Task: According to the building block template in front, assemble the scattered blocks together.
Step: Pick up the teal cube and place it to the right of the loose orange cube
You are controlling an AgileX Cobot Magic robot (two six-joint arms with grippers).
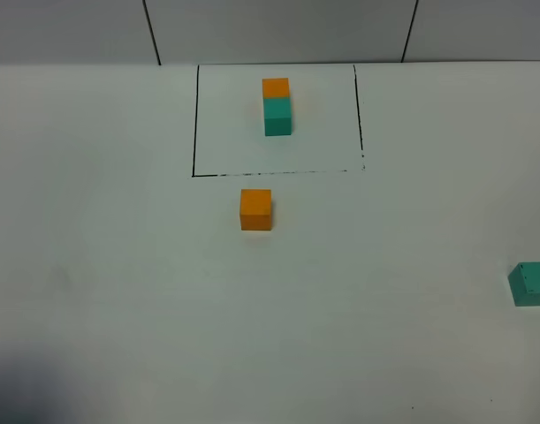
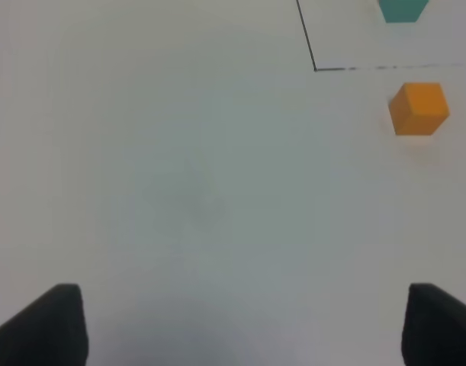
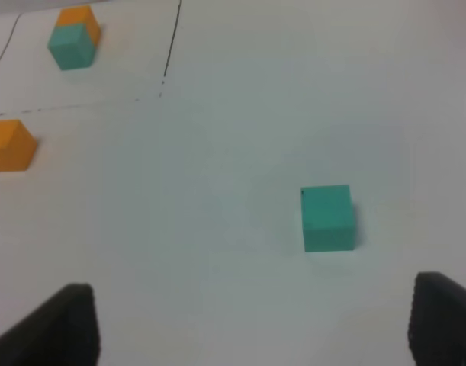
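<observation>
My right gripper should close on the sides of the loose teal cube (image 1: 531,284) (image 3: 329,219), the one that sits well outside the black-lined rectangle.
The template (image 1: 277,106), an orange cube joined to a teal cube, stands inside a black-lined rectangle (image 1: 195,124) at the back middle; it also shows in the right wrist view (image 3: 72,38). The loose orange cube (image 1: 255,209) sits just in front of the rectangle; it also shows in the left wrist view (image 2: 419,109) and the right wrist view (image 3: 10,145). The loose teal cube (image 1: 533,283) sits at the right edge; it also shows in the right wrist view (image 3: 327,217). My left gripper (image 2: 240,328) is open and empty, well short of the orange cube. My right gripper (image 3: 255,328) is open and empty, short of the teal cube.
The white table (image 1: 119,291) spreads around the cubes. A grey wall with dark seams (image 1: 151,31) runs behind it. A dark shadow (image 1: 22,393) lies at the front left corner.
</observation>
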